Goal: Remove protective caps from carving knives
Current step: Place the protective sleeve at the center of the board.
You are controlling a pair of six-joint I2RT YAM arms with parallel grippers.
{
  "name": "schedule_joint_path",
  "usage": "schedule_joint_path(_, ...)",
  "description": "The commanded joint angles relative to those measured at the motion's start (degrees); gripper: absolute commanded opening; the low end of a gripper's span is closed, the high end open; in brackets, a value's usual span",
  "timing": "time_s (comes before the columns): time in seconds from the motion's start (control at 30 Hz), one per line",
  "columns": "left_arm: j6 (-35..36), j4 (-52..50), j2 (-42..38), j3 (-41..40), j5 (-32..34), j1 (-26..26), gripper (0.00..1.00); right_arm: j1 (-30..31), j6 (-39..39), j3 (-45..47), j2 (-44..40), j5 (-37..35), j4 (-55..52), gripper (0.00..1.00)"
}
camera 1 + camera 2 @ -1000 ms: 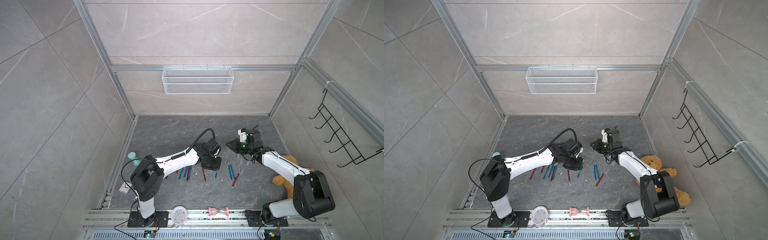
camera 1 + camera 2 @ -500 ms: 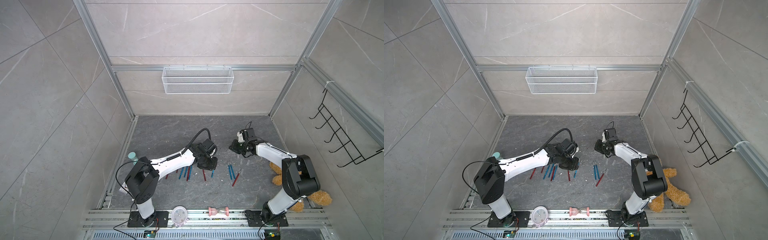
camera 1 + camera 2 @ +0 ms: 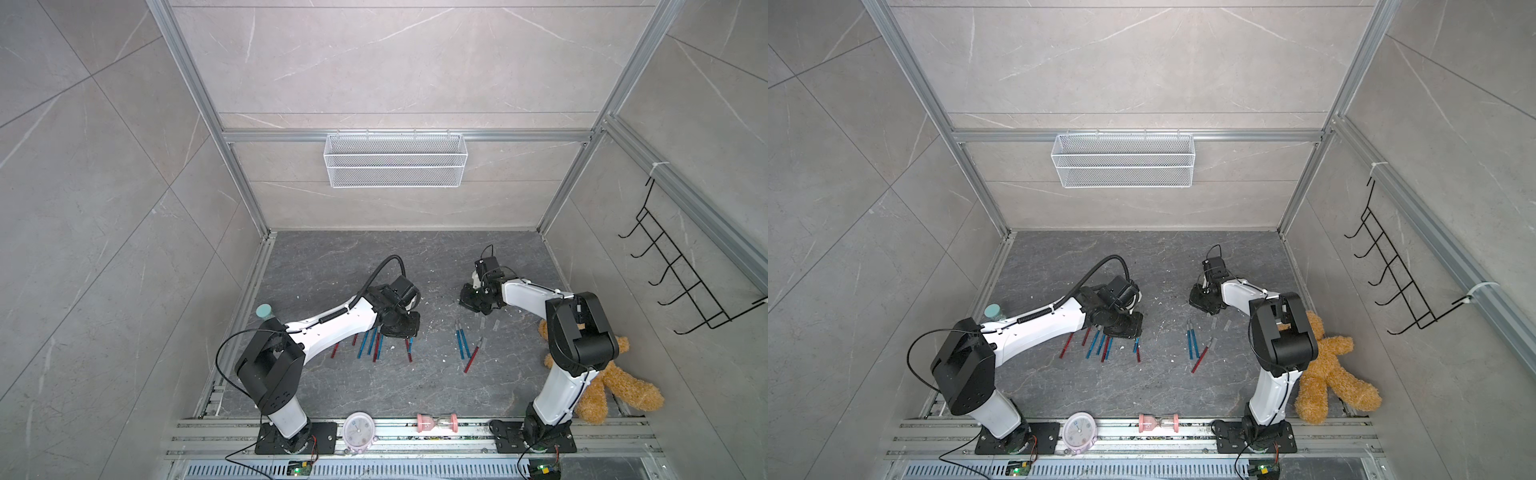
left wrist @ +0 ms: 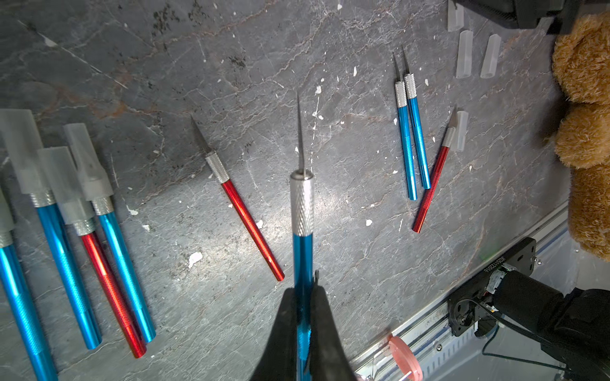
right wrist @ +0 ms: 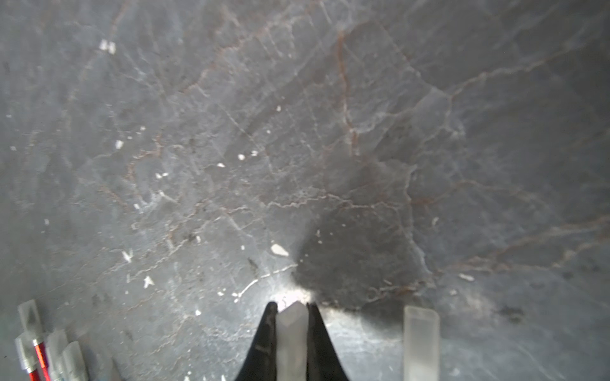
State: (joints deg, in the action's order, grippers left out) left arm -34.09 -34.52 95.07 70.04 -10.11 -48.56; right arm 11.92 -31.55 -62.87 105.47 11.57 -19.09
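My left gripper is going to put the blue carving knife down on the floor (image 3: 429,336) (image 4: 314,162) between the bare red knife and the bare blue pair.
My left gripper (image 4: 303,290) is shut on the handle of a blue carving knife (image 4: 302,204), whose blade is bare and which it holds just above the floor. My right gripper (image 5: 291,306) is shut on a translucent protective cap (image 5: 292,343), low over the floor beside a loose cap (image 5: 421,343). In both top views the left gripper (image 3: 401,328) hovers over the left cluster of knives and the right gripper (image 3: 471,301) is behind the right group. Several capped knives (image 4: 66,231) lie together. A bare red knife (image 4: 251,224), two bare blue ones (image 4: 409,148) and another red one (image 4: 429,191) lie apart.
Loose caps (image 4: 464,54) lie near a brown teddy bear (image 3: 611,382) at the right. A clock (image 3: 358,432) and a pink hourglass (image 3: 437,422) sit on the front rail, and a teal cup (image 3: 263,310) at the left wall. White specks dot the stone floor.
The right arm's elbow has swung inward and its gripper has shifted a little right and nearer with the cap. The left gripper has drifted slightly left with the blue knife.
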Motion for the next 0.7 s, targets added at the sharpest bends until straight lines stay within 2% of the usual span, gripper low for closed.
schedule_joint_path(0.0,-0.72,-0.86,-2.01,-0.01,0.86,0.12,0.01,0.14,0.98,-1.69,1.62,-2.23,-2.70,0.18)
schedule_joint_path(0.1,-0.69,-1.15,-2.17,-0.08,1.12,0.12,0.01,0.09,0.92,-1.36,1.67,-3.08,-2.79,0.24)
schedule_joint_path(0.37,-1.01,-3.09,-2.31,0.30,3.07,0.17,0.02,0.16,0.94,-0.68,0.75,-3.95,-2.69,0.28)
schedule_joint_path(0.67,-2.90,-5.08,1.19,3.17,5.10,-0.17,0.05,0.15,1.91,-1.82,-9.17,-3.05,-5.17,0.32)
